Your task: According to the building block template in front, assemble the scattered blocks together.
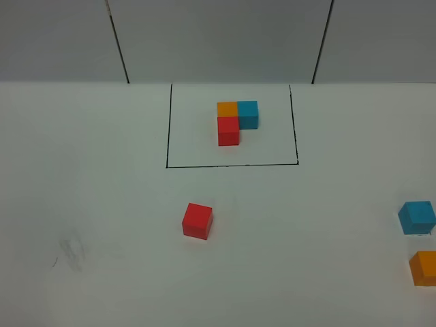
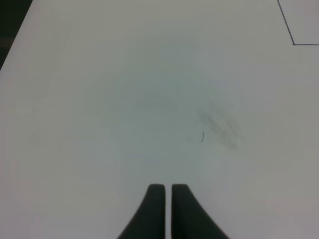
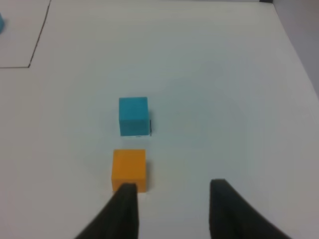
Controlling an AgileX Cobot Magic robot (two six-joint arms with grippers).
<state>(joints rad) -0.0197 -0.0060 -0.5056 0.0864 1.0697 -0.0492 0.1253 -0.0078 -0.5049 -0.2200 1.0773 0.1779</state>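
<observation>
My right gripper will grip the opposite sides [image 1: 424, 268] [image 3: 129, 171] of the scattered orange cube that lies in front of the scattered blue cube.
The building block template [image 1: 234, 120] is an L of orange, blue and red cubes inside a black drawn rectangle at the table's back. Of the scattered blocks, the red cube [image 1: 197, 221] lies in the middle. The blue cube [image 1: 417, 217] [image 3: 133, 116] and the orange cube [image 1: 424, 268] [image 3: 129, 169] lie at the right edge. My right gripper [image 3: 174, 191] is open and empty, hovering high above the table, well away from the orange cube, which lies off its left finger. My left gripper [image 2: 168, 191] is shut over bare table. Neither gripper shows in the exterior high view.
The white table [image 1: 102, 204] has a faint grey smudge [image 1: 71, 251] [image 2: 219, 124] at front left. A corner of the drawn rectangle [image 2: 293, 44] shows in the left wrist view. Grey wall panels stand behind the table.
</observation>
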